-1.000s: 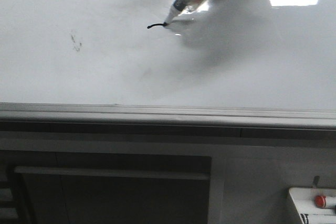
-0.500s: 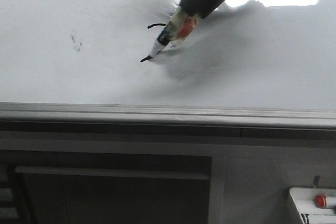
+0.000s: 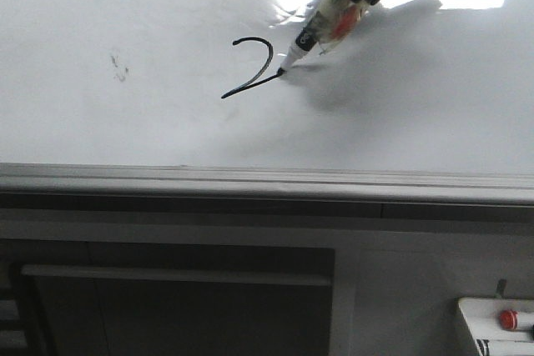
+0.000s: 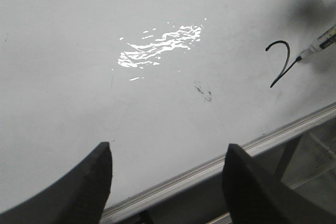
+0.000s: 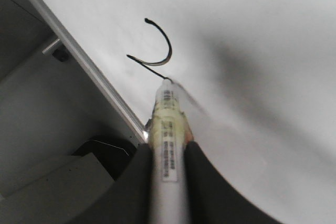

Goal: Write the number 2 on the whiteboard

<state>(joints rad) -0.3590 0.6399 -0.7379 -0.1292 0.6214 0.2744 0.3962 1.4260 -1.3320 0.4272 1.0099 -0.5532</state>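
Observation:
My left gripper is going to close on the black part (image 4: 326, 40) near the white marker's tip, beside the wrapped part of the marker that my right gripper holds.
The whiteboard (image 3: 125, 14) fills the upper part of the front view. On it is a black handwritten number 2 (image 3: 259, 64), with a curved top and a tail running right. My right gripper (image 5: 168, 148) is shut on a white marker (image 3: 321, 31). The marker's black tip touches the board at the right end of the tail. The 2 also shows in the left wrist view (image 4: 282, 61) and the right wrist view (image 5: 157, 56). My left gripper (image 4: 167, 158) is open and empty, hovering over the board near its grey edge rail (image 4: 220, 161), left of the digit.
Faint dark specks (image 3: 119, 67) mark the board left of the digit. The grey metal rail (image 3: 267, 181) runs along the board's near edge. A small white box with a red-ended marker (image 3: 507, 319) sits at the lower right, below the board.
The marker drew the curve down to the lower left, then moved right along the tail. One second ago only a short top stroke was there.

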